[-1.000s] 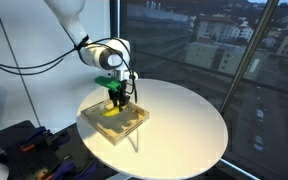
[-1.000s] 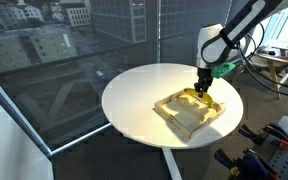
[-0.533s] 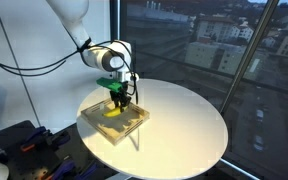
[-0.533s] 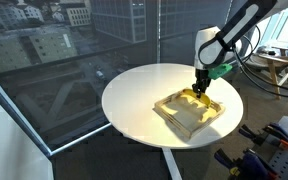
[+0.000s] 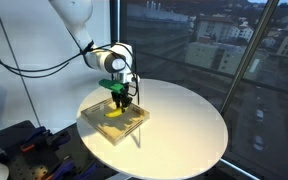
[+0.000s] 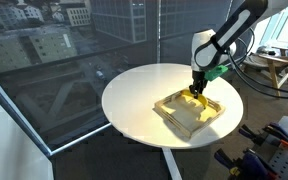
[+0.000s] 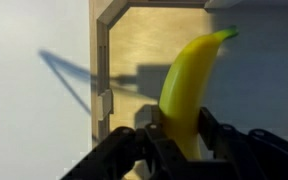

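Note:
My gripper will release the yellow banana on the bottom of the tray, close to the rim (image 5: pixel 122 124) (image 7: pixel 165 92) facing the open white tabletop.
A yellow banana (image 7: pixel 189 85) sticks out between my black fingers, and my gripper (image 7: pixel 181 130) is shut on its lower end. Below it lies a shallow wooden tray (image 7: pixel 109 60) with raised sides. In both exterior views the gripper (image 5: pixel 118 98) (image 6: pixel 197 90) hangs just over the tray (image 5: pixel 92 119) (image 6: pixel 180 124) on the round white table (image 5: pixel 184 120) (image 6: pixel 134 95). The banana (image 5: pixel 114 111) (image 6: pixel 193 96) shows as a small yellow patch at the fingertips, low inside the tray. Whether it touches the tray floor is not clear.
The tray sits near the table's edge on the robot's side. Large windows with a city view stand behind the table. Dark clutter (image 5: pixel 24 145) lies on the floor, and a wooden chair (image 6: pixel 279 65) stands beyond the arm.
The arm has shifted slightly with the banana still in its grip, staying over the tray. The jaws have stayed shut.

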Available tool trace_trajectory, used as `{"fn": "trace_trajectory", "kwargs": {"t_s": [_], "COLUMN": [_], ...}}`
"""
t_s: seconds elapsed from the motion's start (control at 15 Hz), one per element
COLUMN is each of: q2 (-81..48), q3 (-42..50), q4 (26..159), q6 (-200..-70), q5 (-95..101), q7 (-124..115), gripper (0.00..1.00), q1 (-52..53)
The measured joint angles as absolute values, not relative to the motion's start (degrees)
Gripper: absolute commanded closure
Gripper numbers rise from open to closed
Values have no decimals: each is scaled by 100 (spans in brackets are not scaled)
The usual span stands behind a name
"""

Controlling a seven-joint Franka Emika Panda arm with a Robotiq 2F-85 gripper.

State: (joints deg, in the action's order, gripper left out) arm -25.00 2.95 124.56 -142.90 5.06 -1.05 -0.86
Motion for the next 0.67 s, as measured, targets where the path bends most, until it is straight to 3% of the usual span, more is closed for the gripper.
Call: {"fn": "trace_trajectory", "kwargs": {"t_s": [0.67], "q2": [-2784], "q3": [298], "q4": [12295], "q6": [-14294], "q5": [506], "q7": [-105], "gripper": [84], "q1": [-70]}}
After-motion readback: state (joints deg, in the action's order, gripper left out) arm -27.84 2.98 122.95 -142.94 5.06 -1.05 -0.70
